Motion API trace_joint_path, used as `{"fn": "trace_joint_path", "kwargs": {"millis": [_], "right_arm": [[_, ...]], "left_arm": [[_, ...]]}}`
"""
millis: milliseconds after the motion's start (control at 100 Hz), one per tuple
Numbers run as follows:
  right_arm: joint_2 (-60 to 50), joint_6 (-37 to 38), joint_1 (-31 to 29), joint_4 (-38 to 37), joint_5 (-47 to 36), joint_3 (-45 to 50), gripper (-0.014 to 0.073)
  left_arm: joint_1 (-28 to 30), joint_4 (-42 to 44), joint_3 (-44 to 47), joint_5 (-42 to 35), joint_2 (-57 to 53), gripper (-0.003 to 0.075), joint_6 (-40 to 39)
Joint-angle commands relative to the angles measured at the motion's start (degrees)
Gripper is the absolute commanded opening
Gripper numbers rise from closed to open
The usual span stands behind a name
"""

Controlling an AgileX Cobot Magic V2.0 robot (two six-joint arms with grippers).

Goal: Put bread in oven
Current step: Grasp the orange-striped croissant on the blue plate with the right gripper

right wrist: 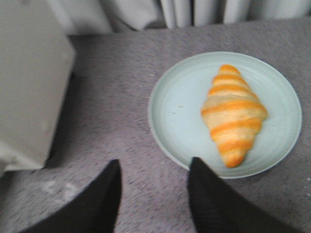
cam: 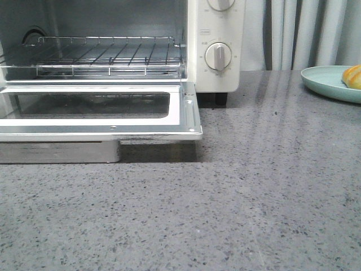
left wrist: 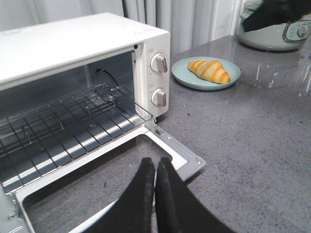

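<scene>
My right gripper will next move over to the bread (cam: 355, 77) (right wrist: 233, 112) that is on the pale teal plate, and it should close its fingers there.
The bread (right wrist: 233, 112), a golden-orange croissant roll with cream stripes, lies on a pale teal plate (right wrist: 180, 111); it also shows in the left wrist view (left wrist: 210, 71) and at the front view's right edge (cam: 353, 77). The cream-white oven (left wrist: 73, 43) stands with its glass door (cam: 101, 110) folded down flat and its wire rack (cam: 107, 56) bare. My left gripper (left wrist: 155, 162) is shut and empty, above the open door's corner. My right gripper (right wrist: 154, 166) is open and empty, above the counter just short of the plate's rim. Neither gripper shows in the front view.
The grey speckled counter (cam: 254, 197) runs in front of and to the right of the oven. A pale green appliance (left wrist: 272, 34) stands to the right of the plate. Two round dials (cam: 218, 56) face front on the oven's right panel. Curtains hang at the back.
</scene>
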Motion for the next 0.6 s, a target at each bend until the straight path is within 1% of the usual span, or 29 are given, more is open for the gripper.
{"fn": "trace_joint_path", "kwargs": {"millis": [0,190,390,590], "right_arm": [[4.2,-0.1,-2.3,-1.8,-2.8,-4.3,0.0377],[13.5,1.5,-5.9,-2.6,-5.7,-4.7,0.036],[20.2,1.5,-6.1,-2.6,-9.6,-4.7,0.036],[25.1,1.5,-6.1,-3.6,-10.0,-4.7,0.036]], "left_arm": [[0.1,0.3,-1.6,-2.0,-1.0,-0.0022,-0.6],[0.1,1.9,-1.6,-1.5,-2.1,-0.0022,-0.6],[0.1,1.9,-1.6,-2.2,-2.1,-0.0022,-0.6],[0.1,1.7,-1.6,-2.6,-2.1,-0.0021,-0.6]]}}
